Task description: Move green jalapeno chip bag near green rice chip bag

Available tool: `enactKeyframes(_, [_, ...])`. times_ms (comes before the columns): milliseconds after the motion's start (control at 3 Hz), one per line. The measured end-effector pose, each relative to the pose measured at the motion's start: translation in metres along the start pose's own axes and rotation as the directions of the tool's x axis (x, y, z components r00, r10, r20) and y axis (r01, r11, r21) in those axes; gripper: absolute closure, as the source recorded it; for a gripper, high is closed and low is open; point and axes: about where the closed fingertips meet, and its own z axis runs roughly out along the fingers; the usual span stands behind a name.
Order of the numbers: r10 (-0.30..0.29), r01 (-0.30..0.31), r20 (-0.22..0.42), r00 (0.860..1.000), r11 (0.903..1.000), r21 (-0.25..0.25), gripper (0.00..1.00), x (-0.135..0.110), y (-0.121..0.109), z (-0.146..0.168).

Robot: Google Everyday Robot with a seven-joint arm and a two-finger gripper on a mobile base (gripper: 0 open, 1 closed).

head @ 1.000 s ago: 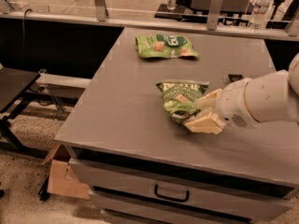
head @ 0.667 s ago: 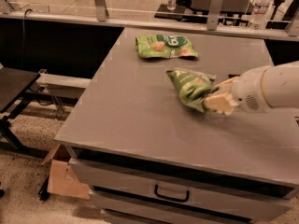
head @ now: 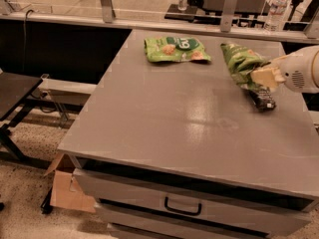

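I should release the green jalapeno chip bag against the near-gripper end of the green rice chip bag [head: 211, 57].
The green rice chip bag [head: 175, 49] lies flat at the far middle of the grey table [head: 164, 128], light green with a dark oval logo and tan chips. My gripper [head: 263, 77] comes in from the right edge and is shut on the green jalapeno chip bag [head: 240, 62]. It holds that bag lifted and tilted above the table's far right part, to the right of the rice bag and apart from it. A small black packet lies on the table below the gripper.
A counter rail with posts [head: 227, 4] and water bottles [head: 277, 3] runs behind the table. Drawers with a handle [head: 182, 207] are under the tabletop. A cardboard box [head: 65, 188] sits on the floor at front left, a black bench [head: 15, 93] at left.
My gripper has carried the jalapeno bag from the table's middle toward the far right, raising it and bringing it level with the rice bag.
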Motion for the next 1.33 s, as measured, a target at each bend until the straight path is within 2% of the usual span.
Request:
enactKeyframes(333, [-0.006, 0.005, 0.016, 1.000, 0.9998, 0.022, 1.00, -0.018, -0.026, 0.015])
enactKeyframes(667, [-0.027, 0.028, 0.047, 0.999, 0.9996, -0.007, 1.00, -0.053, -0.033, 0.054])
enactKeyframes(1000, [-0.019, 0.021, 0.048, 0.999, 0.9988, -0.043, 0.97, -0.063, -0.029, 0.090])
enactKeyframes(1333, [0.003, -0.001, 0.032, 0.999, 0.9983, -0.057, 0.74, -0.056, -0.028, 0.112])
